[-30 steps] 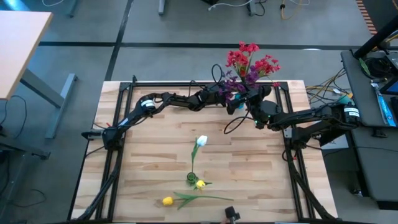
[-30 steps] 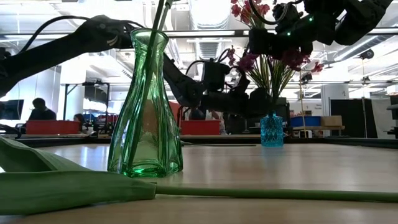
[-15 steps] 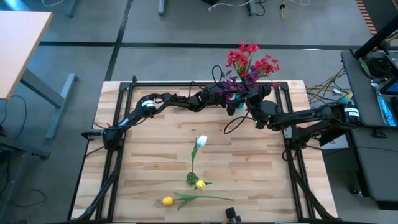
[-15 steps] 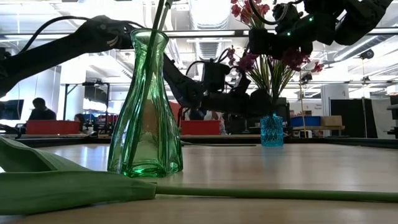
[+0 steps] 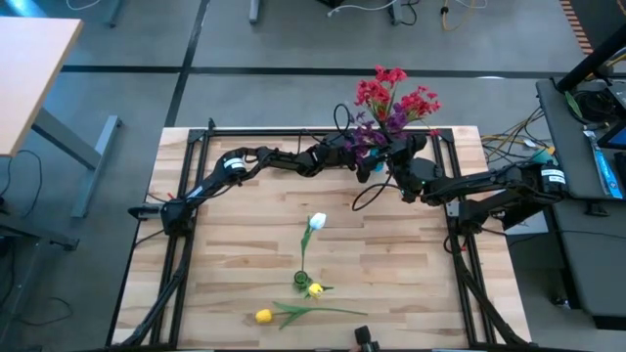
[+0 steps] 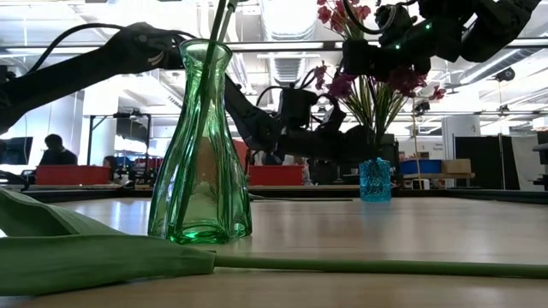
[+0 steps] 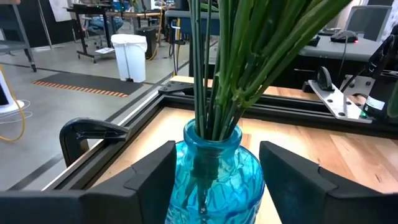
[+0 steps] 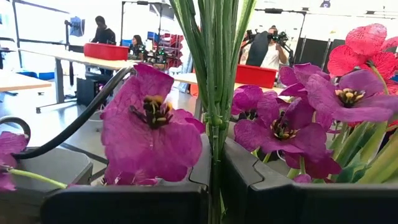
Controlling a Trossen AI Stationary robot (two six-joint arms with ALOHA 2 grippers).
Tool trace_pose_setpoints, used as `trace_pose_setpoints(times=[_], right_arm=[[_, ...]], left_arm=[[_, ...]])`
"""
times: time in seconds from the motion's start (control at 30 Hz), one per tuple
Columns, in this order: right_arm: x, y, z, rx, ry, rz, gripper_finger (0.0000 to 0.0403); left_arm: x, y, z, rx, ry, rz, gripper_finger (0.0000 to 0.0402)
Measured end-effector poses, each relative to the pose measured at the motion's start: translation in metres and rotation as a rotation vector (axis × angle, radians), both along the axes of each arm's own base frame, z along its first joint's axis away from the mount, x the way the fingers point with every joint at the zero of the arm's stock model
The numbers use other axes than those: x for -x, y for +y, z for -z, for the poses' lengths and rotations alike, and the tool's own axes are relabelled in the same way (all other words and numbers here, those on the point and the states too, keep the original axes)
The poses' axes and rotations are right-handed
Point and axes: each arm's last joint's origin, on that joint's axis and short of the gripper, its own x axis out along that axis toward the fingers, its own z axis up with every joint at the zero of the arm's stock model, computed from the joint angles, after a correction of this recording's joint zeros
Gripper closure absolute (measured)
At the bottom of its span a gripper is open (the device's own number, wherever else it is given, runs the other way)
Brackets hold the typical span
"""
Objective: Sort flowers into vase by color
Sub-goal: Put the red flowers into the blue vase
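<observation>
The fingers of my left gripper are on both sides of the blue vase's wide round body, so that gripper should open, move up and close on the narrow neck (image 7: 212,145) to keep the vase steady.
A blue glass vase (image 7: 214,171) stands near the table's far edge, also seen in the low view (image 6: 374,180). It holds red flowers (image 5: 393,90) and purple flowers (image 8: 152,127). My left gripper (image 7: 216,186) has the vase body between its fingers. My right gripper (image 8: 214,180) is shut on the green stems above the vase. A green vase (image 6: 201,145) near the front holds a white tulip (image 5: 316,222) and a yellow bud (image 5: 315,289). Another yellow tulip (image 5: 264,316) lies flat on the table by the near edge. My left gripper has the blue vase's round body (image 7: 186,177) between its two fingers, one on each side, coming in level from the table's left. The vase stands upright on the table. My right gripper pinches the bunch of green stems (image 8: 214,106) between its two fingers, just among the purple blooms. The fingers come level from the table's right and lie across the stems. The stems stand upright, their lower ends in the blue vase.
A black metal frame (image 5: 293,132) runs along the table's far edge and sides, close behind the blue vase. The lying tulip's long stem (image 6: 360,266) and leaf (image 6: 86,257) stretch across the near table. Bare wood (image 5: 245,225) lies at the middle left.
My left gripper has edged a little closer onto the blue vase. The flowers and the right gripper have kept still.
</observation>
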Motion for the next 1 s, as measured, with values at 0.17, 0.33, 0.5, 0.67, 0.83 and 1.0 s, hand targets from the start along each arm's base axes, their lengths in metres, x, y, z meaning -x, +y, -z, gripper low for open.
trace_pose_setpoints(times=[0.17, 0.33, 0.5, 0.67, 0.83, 1.0], right_arm=[[0.0, -0.0001, 0.0, 0.0, 0.0, 0.0, 0.039], [0.0, 0.0, 0.0, 0.002, 0.004, 0.0, 0.039], [0.0, -0.0001, 0.0, 0.005, 0.012, 0.002, 0.039], [0.0001, -0.0002, 0.0, -0.004, -0.011, 0.0, 0.039], [0.0006, -0.0001, -0.001, -0.007, -0.023, -0.001, 0.039], [0.001, -0.0001, -0.0014, -0.005, -0.019, 0.004, 0.039]], left_arm=[[0.0, 0.0, -0.0001, -0.001, 0.0, 0.0, 0.0209], [0.0, 0.0, 0.0001, 0.0, 0.002, -0.001, 0.0232], [0.0, 0.0, 0.0004, -0.003, 0.005, 0.0, 0.0254], [0.0, 0.0, 0.0003, -0.003, 0.005, 0.0, 0.027], [0.0, -0.0001, 0.0003, -0.002, 0.006, 0.002, 0.0274], [-0.0002, -0.0006, 0.0004, -0.001, 0.007, 0.009, 0.0247]])
